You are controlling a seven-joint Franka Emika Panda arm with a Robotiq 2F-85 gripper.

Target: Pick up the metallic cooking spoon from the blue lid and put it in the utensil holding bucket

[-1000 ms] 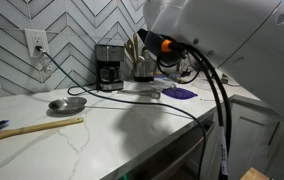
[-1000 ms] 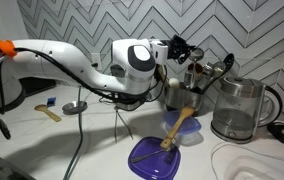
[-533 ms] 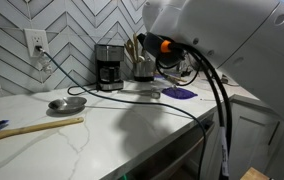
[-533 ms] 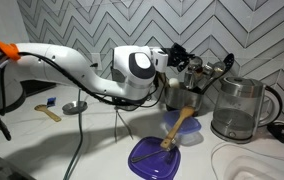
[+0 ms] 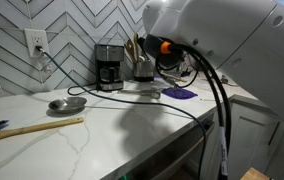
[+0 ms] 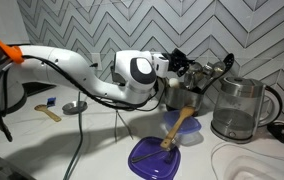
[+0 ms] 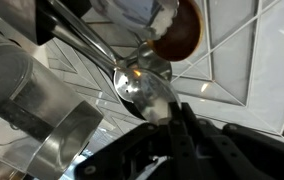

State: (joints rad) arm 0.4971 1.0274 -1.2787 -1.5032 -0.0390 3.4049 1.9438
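Note:
Next, my gripper lets go of the metallic cooking spoon among the other utensils in the steel bucket (image 5: 145,68) (image 7: 44,22) near the coffee maker.
In the wrist view my gripper (image 7: 170,128) is shut on the metallic cooking spoon (image 7: 147,92), whose shiny bowl sticks out just past the fingertips. The steel utensil bucket (image 7: 37,115) is to the left, with other utensil handles leaning in it. In an exterior view my gripper (image 6: 178,62) hovers just above the bucket (image 6: 182,96). The blue lid (image 6: 147,158) lies in front of it with a wooden spoon (image 6: 178,127) resting on it. The bucket (image 5: 142,68) and the lid (image 5: 179,93) also show in the other exterior view, where the arm hides the gripper.
A glass kettle (image 6: 240,108) stands next to the bucket. A coffee maker (image 5: 109,66) stands by the tiled wall. A small metal dish (image 5: 67,103) and a wooden stick (image 5: 32,128) lie on the white counter. Cables cross the counter.
My gripper has lowered slightly toward the bucket with the spoon in it. Nothing else has moved.

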